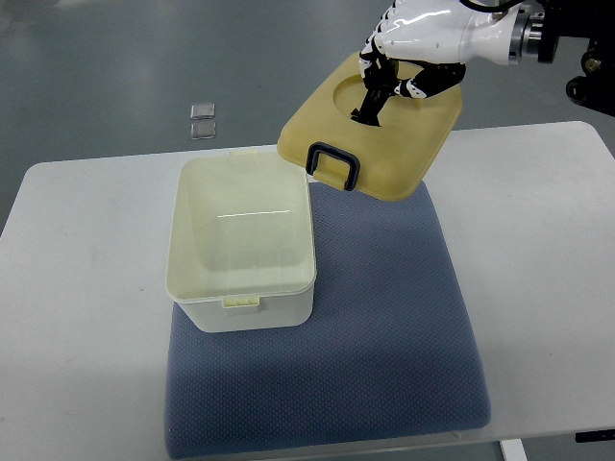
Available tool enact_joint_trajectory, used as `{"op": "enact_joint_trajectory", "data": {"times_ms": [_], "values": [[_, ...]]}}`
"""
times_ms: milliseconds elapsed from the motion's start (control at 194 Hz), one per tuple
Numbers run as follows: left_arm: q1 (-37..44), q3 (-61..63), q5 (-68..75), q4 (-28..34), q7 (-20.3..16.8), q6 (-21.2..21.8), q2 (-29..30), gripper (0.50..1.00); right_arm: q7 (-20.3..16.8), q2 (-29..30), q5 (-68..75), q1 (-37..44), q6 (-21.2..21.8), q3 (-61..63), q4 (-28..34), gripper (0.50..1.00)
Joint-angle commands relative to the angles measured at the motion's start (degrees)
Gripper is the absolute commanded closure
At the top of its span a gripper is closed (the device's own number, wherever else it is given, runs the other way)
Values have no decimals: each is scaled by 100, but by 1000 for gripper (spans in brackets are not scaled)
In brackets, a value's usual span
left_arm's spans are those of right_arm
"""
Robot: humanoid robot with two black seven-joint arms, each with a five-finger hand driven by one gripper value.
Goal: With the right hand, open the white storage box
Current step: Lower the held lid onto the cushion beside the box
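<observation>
Next, my right gripper lets go of the mustard-yellow lid on the blue mat (360, 252) beside the white storage box.
The white storage box (242, 250) stands open and empty on the left part of the blue mat (384, 336). Its mustard-yellow lid (380, 130), with a dark blue clip handle (333, 163) at the near edge, is held tilted in the air above and to the right of the box. My right hand (404, 62), white with black fingers, comes in from the upper right and is shut on the lid, its fingers pressed into the round recess on the lid's top. The left arm does not show.
A white table (538, 250) carries the blue mat. Two small clear squares (202, 119) lie on the grey floor beyond the table's far left edge. Bare table surface lies to the right of the mat.
</observation>
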Motion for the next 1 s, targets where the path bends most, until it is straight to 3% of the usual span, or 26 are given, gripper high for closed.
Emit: {"op": "enact_joint_trajectory", "data": {"times_ms": [0, 345, 943, 994], "values": [[-1, 0, -1, 1, 0, 0, 0, 500, 0, -169, -166, -306, -39, 60, -2, 1000], [-1, 0, -1, 1, 0, 0, 0, 500, 0, -169, -887, -1044, -391, 227, 7, 1000], [-1, 0, -1, -7, 0, 0, 0, 500, 0, 832, -1493, -2196, -408, 1114, -37, 1000], [-1, 0, -1, 1, 0, 0, 0, 500, 0, 876, -1493, -2275, -408, 1176, -55, 930]]}}
